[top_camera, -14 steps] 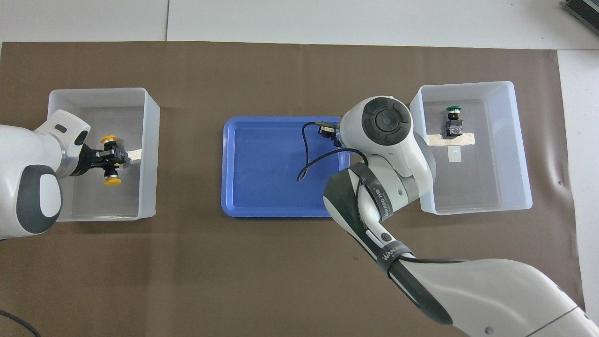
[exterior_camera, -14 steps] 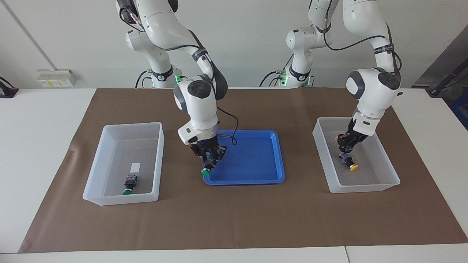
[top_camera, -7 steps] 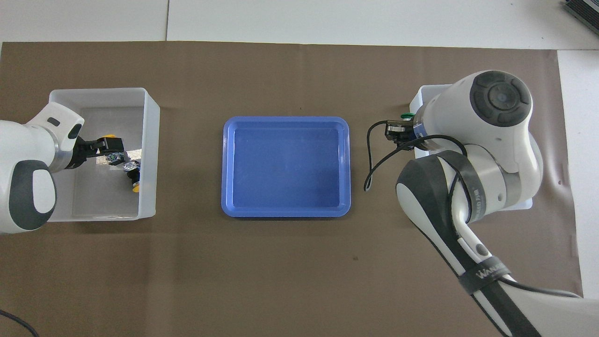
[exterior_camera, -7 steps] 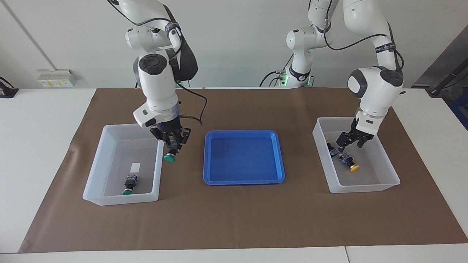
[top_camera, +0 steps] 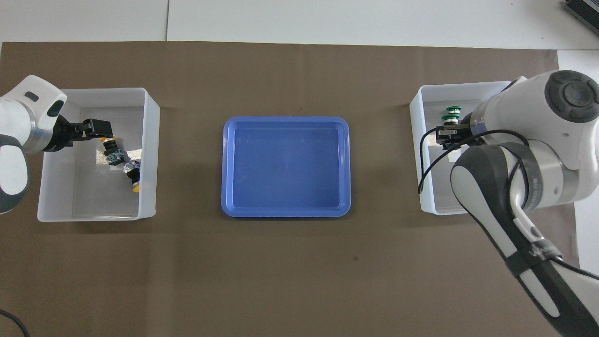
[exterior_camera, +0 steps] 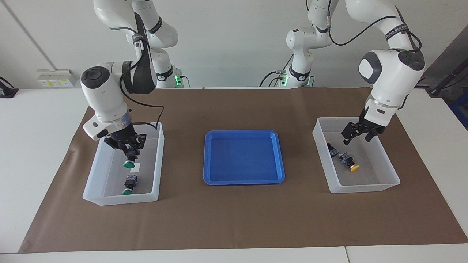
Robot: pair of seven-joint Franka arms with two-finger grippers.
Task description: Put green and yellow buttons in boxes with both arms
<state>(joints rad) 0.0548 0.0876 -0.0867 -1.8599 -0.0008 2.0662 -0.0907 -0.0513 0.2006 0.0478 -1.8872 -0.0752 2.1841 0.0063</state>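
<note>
Next, my right gripper lets go of the green button on the bottom of the box, close beside the other green button point(top_camera: 475, 126).
My right gripper point(exterior_camera: 128, 149) is shut on a green button point(exterior_camera: 128, 164) and holds it, cap pointing sideways towards the facing camera, inside the box point(exterior_camera: 124, 199) at the right arm's end, above the floor. A second green button point(exterior_camera: 128, 182) lies in that box. In the overhead view the two green caps point(top_camera: 452, 117) show close together beside the right gripper point(top_camera: 448, 135). My left gripper point(exterior_camera: 360, 134) is open and empty over the other box point(exterior_camera: 362, 188). Two yellow buttons point(exterior_camera: 349, 162) point(exterior_camera: 332, 149) lie in that box, also seen from overhead point(top_camera: 112, 152) point(top_camera: 132, 175) beside the left gripper point(top_camera: 96, 128).
A shallow blue tray point(exterior_camera: 243, 180) with nothing in it sits on the brown mat between the two boxes; it also shows in the overhead view point(top_camera: 285, 213). White table surface surrounds the mat.
My right gripper carried the green button from the blue tray into the box at its end. My left gripper let go of a yellow button in its box and rose.
</note>
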